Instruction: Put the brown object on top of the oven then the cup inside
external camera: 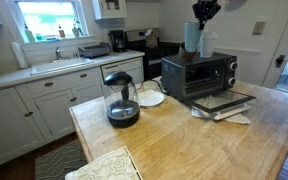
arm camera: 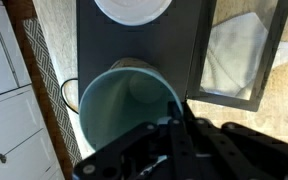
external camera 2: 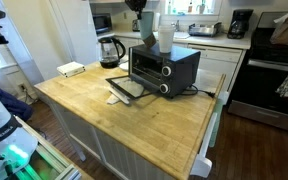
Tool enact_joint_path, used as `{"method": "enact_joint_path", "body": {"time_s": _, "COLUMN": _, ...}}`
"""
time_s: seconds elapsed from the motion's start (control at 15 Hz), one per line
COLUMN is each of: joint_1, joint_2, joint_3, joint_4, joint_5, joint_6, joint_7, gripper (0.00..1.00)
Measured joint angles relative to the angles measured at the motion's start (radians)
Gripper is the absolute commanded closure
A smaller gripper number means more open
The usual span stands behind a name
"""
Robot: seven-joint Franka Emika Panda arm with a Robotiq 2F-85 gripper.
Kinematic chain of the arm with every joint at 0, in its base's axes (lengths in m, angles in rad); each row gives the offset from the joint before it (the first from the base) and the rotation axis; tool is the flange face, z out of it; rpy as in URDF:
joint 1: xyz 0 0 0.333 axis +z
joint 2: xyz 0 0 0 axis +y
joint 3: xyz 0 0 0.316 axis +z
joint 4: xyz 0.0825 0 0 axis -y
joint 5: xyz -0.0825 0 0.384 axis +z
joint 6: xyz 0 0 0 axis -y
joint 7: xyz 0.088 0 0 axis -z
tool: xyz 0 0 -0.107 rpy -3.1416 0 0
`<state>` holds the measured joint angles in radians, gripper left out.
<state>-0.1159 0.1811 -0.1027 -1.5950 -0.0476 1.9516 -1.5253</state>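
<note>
I will use my gripper to set the blue cup down inside the brown object on the oven top (external camera: 189, 49) (arm camera: 138, 78), next to the white cup.
My gripper (external camera: 200, 20) is shut on the rim of the blue object (external camera: 192, 38), which looks dull grey-blue from the side. It holds the object upright at the top of the oven (external camera: 199, 76), touching it or just above; I cannot tell which. The white cup (external camera: 209, 45) stands on the oven top right beside it. In both exterior views the gripper (external camera 2: 143, 16), blue object (external camera 2: 149, 31), cup (external camera 2: 166, 36) and oven (external camera 2: 164, 68) show the same. In the wrist view my gripper (arm camera: 174, 125) grips the blue object's rim, with the cup (arm camera: 132, 8) beyond it. The oven door (external camera: 224, 101) hangs open.
A glass kettle (external camera: 121, 98) and a white dish (external camera: 150, 98) stand on the wooden counter (external camera: 174, 140) beside the oven. A white cloth (arm camera: 239, 55) lies under the open door. A patterned cloth (external camera: 104, 165) lies at the counter's edge. A black stove (external camera 2: 274, 80) stands behind.
</note>
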Motion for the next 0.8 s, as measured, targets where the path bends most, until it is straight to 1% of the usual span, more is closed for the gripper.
{"method": "enact_joint_path", "body": {"time_s": 0.33, "joint_1": -0.002, "joint_2": 0.019, "joint_3": -0.001, "joint_4": 0.0, "joint_5": -0.011, "joint_6": 0.013, "joint_7": 0.0, "gripper": 0.99}}
{"method": "enact_joint_path", "body": {"time_s": 0.8, "joint_1": 0.0, "joint_2": 0.012, "joint_3": 0.001, "joint_4": 0.004, "joint_5": -0.073, "joint_6": 0.102, "joint_7": 0.0, "gripper": 0.99}}
